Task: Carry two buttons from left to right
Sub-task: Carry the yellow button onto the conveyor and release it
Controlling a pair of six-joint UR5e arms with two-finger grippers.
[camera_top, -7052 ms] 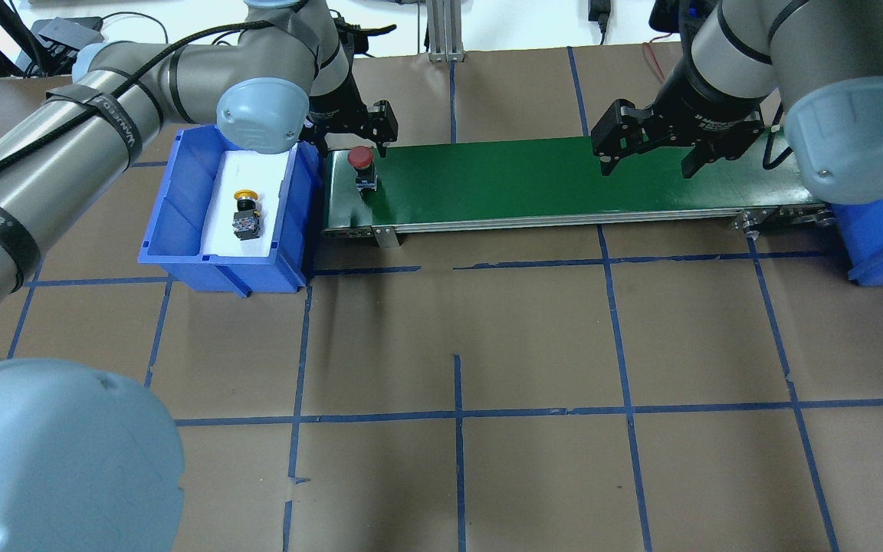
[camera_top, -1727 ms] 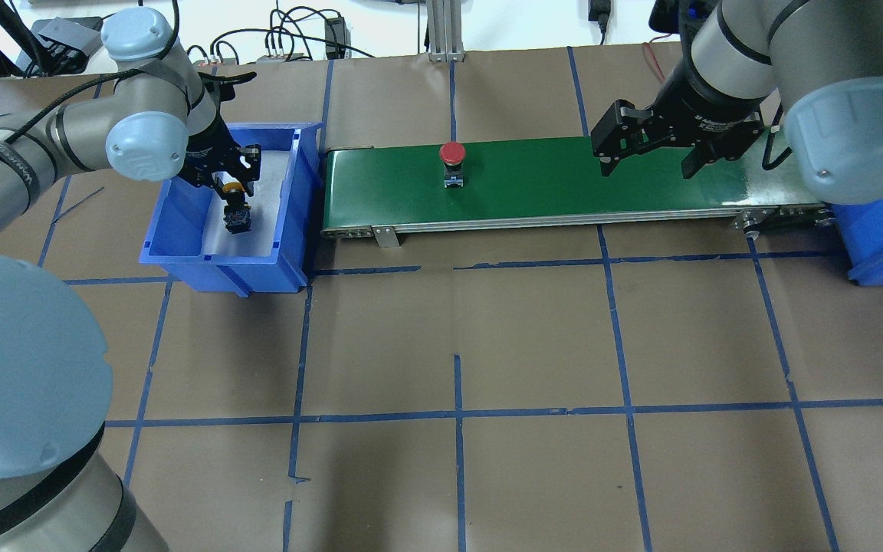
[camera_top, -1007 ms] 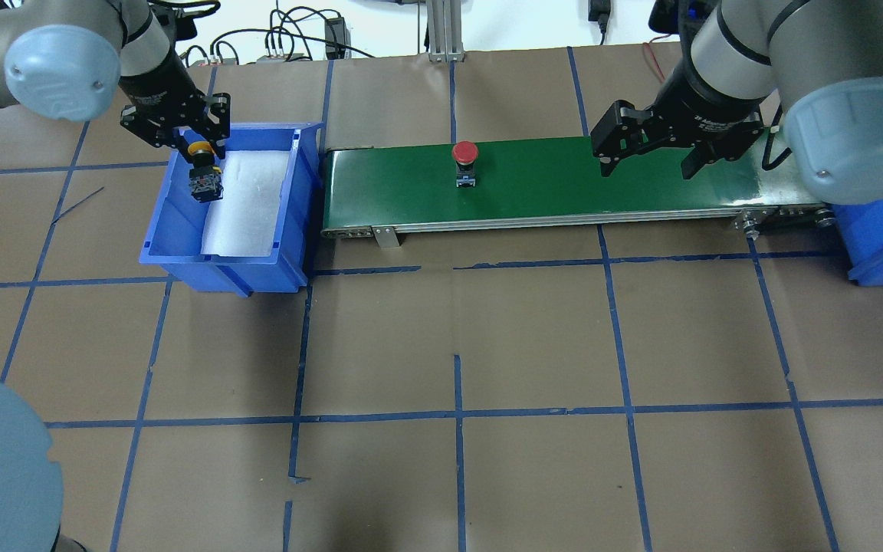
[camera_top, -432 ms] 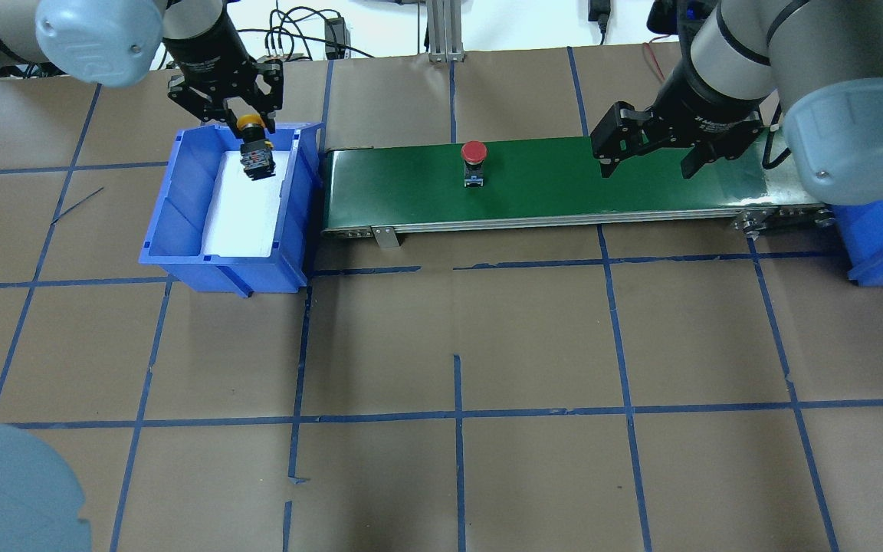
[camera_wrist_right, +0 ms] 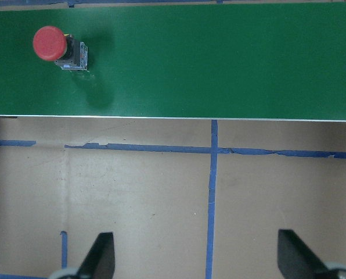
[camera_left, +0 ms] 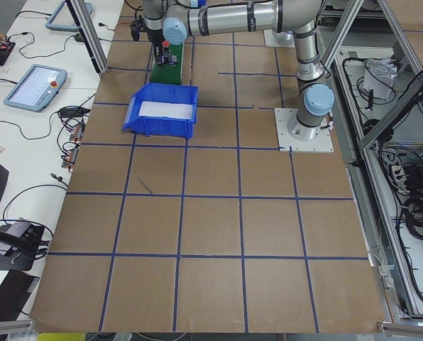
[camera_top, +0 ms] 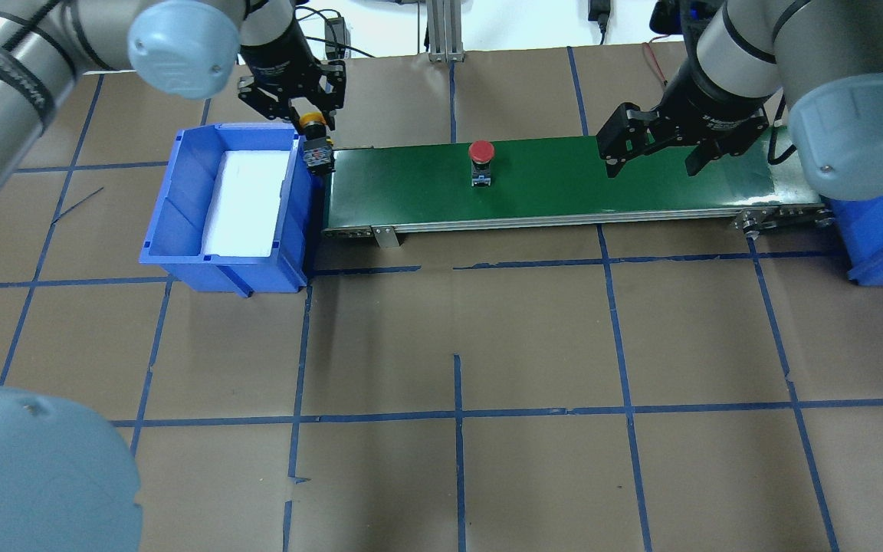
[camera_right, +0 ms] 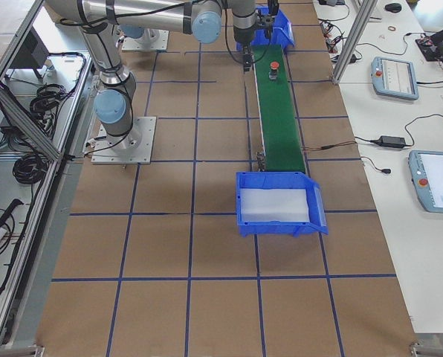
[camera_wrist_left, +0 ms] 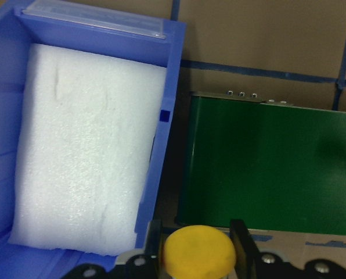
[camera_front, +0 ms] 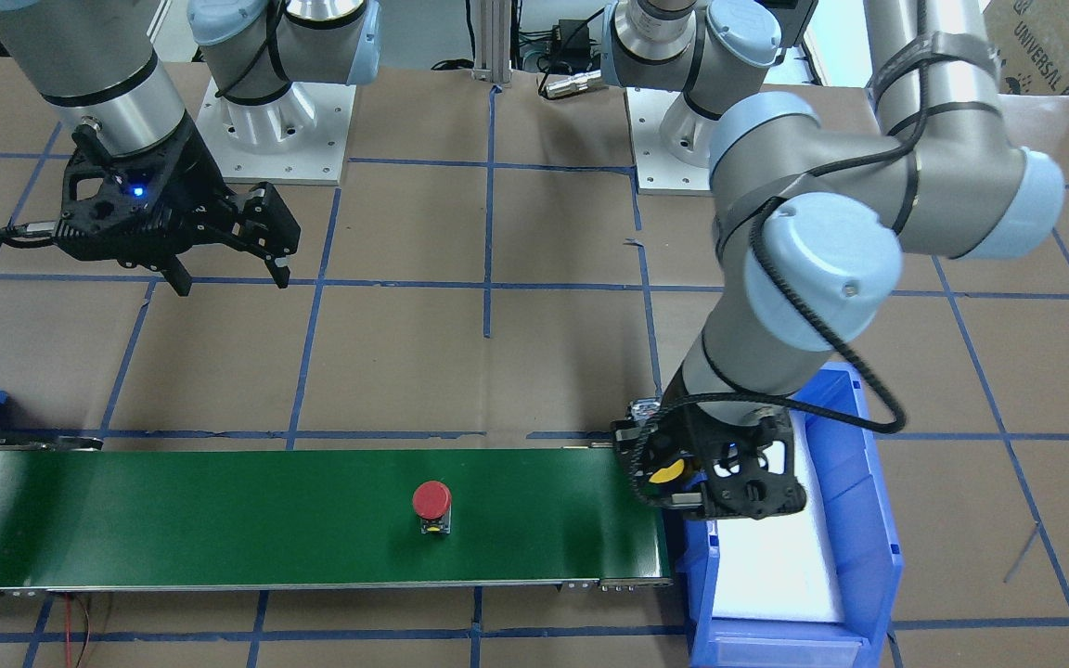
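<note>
The yellow button will be released from my left gripper onto the green conveyor belt's bare end (camera_front: 613, 535) (camera_wrist_left: 240, 140), beside the nearest blue bin.
The red button (camera_top: 481, 152) stands on the green conveyor belt (camera_top: 564, 184), left of the belt's middle; it also shows in the front view (camera_front: 431, 500) and the right wrist view (camera_wrist_right: 50, 43). My left gripper (camera_top: 305, 115) is shut on the yellow button (camera_top: 313, 123) and holds it in the air over the gap between the left blue bin (camera_top: 173, 245) and the belt's left end. The yellow cap shows between the fingers in the left wrist view (camera_wrist_left: 199, 252). My right gripper (camera_top: 652, 149) is open and empty above the table in front of the belt.
The left bin holds only a white foam pad (camera_top: 246, 203). A second blue bin (camera_top: 878, 245) stands at the belt's right end, with foam inside (camera_right: 275, 207). Brown table paper with a blue tape grid (camera_top: 457, 414) lies all around.
My left gripper took the yellow button out of the left bin, lifted it and carried it right to the belt's left end. The red button has travelled right along the belt. The right gripper stayed.
</note>
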